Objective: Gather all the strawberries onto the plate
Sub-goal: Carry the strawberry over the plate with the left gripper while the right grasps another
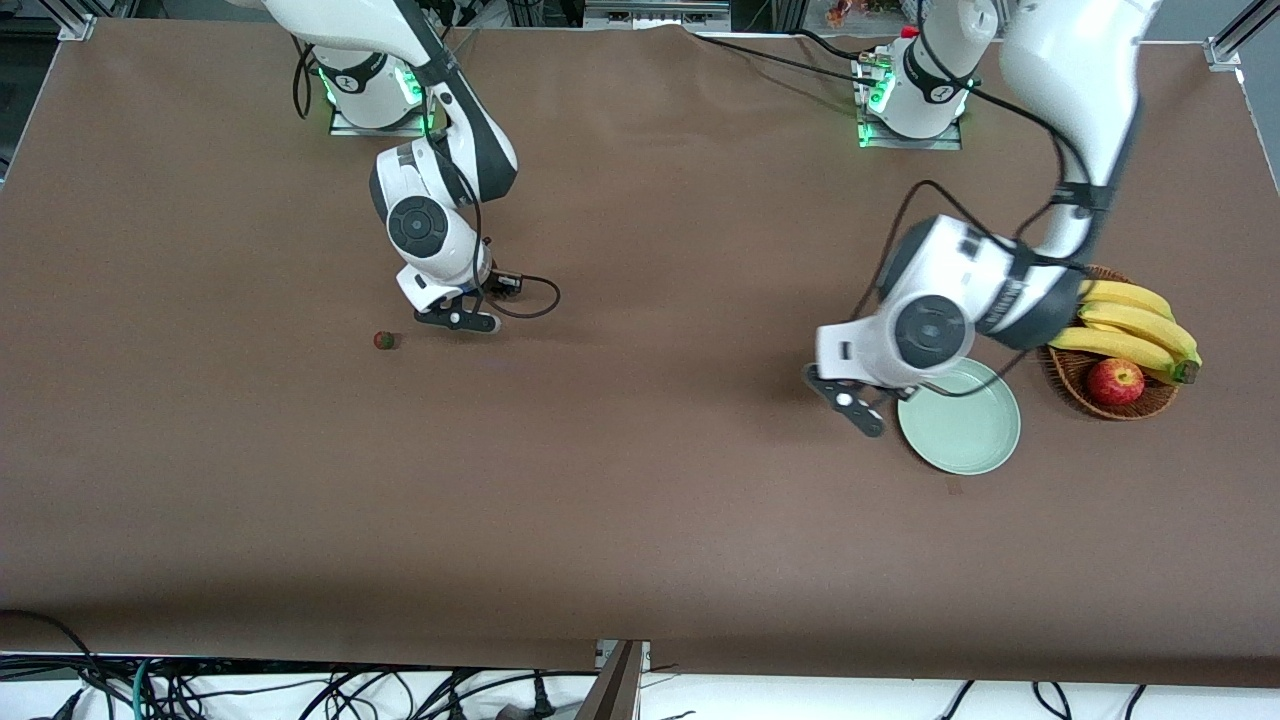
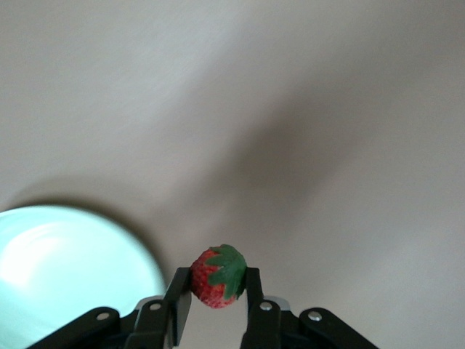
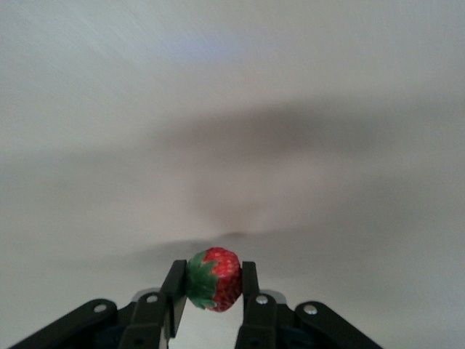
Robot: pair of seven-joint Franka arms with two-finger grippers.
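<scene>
Next, I release my right gripper's strawberry on the table [image 1: 723,349] between the loose strawberry and the plate, nearer the plate.
My left gripper [image 1: 862,408] hangs low over the table beside the pale mint-green plate [image 1: 975,440], shut on a red strawberry [image 2: 216,277] with a green leafy top. The plate's rim [image 2: 109,240] shows close by in the left wrist view. My right gripper [image 1: 460,319] is low over the table at the right arm's end, shut on another strawberry [image 3: 216,278]. A third strawberry [image 1: 385,341] lies on the brown table just beside the right gripper. Neither held berry shows in the front view.
A brown wicker basket [image 1: 1068,372] with bananas [image 1: 1135,325] and a red apple [image 1: 1115,381] stands right beside the plate, toward the left arm's end of the table. Cables hang along the table edge nearest the front camera.
</scene>
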